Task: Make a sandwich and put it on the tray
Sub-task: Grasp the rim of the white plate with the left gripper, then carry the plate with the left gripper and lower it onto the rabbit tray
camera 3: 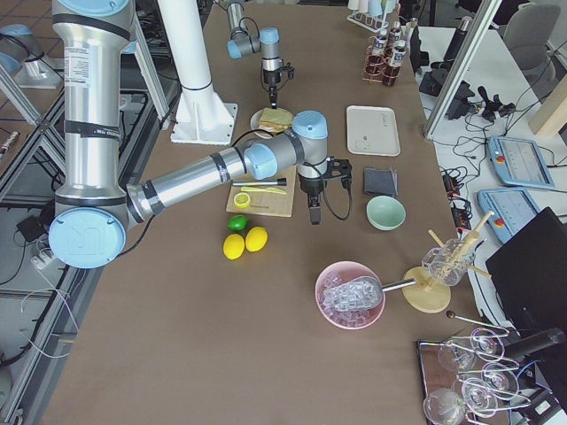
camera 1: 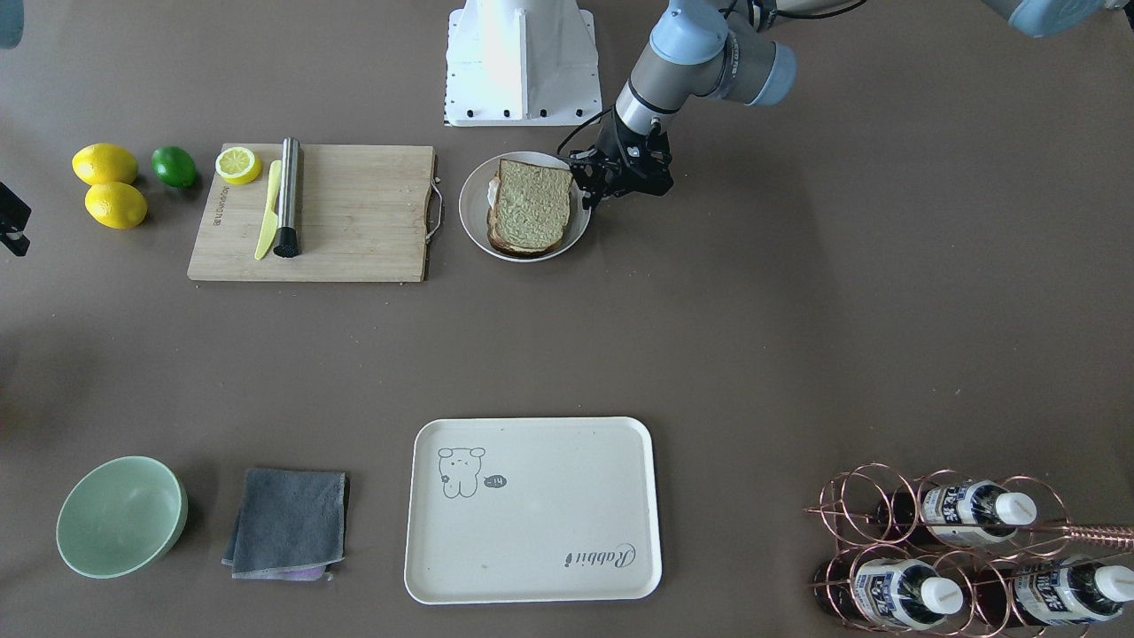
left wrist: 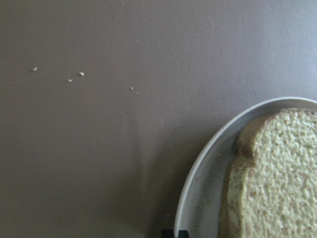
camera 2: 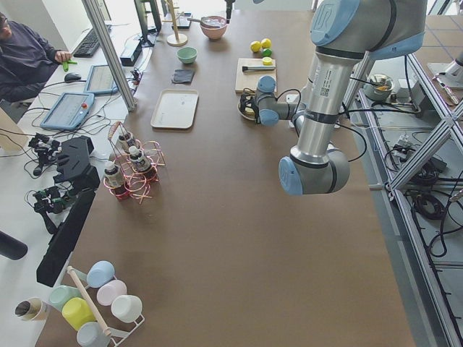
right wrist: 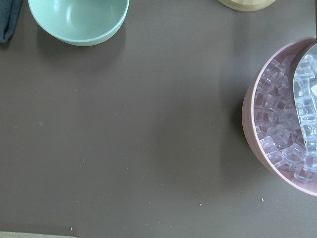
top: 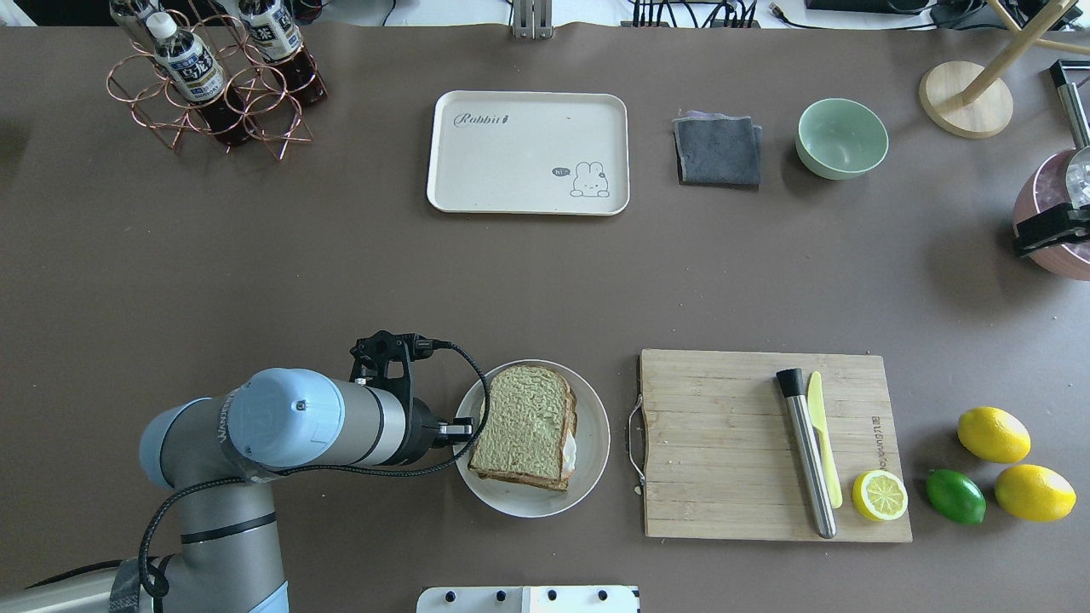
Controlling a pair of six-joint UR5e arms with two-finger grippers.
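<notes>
Next, my left gripper lets go of the plate onto the cream tray, over the grey oval (camera 1: 507,494) that is next to the drawing of the rabbit.
The sandwich (camera 1: 532,206) lies on a round white plate (camera 1: 471,221) near the robot's base. Its top bread slice faces up, and a white edge of egg (top: 569,455) shows between the slices. My left gripper (camera 1: 592,197) points down at the plate's rim beside the sandwich; it is shut on the rim. In the left wrist view one dark fingertip (left wrist: 174,233) sits on each side of the plate rim (left wrist: 195,198). The cream tray (top: 511,162) lies empty across the table. My right gripper (top: 1052,232) hangs over the table beside the pink ice bowl, far from the plate, and seems open.
A wooden cutting board (top: 724,443) with a steel muddler, a yellow knife and a lemon half lies next to the plate. Lemons and a lime (top: 955,496) lie beyond it. A green bowl (top: 841,138), a grey cloth (top: 718,151) and a bottle rack (top: 213,85) flank the tray.
</notes>
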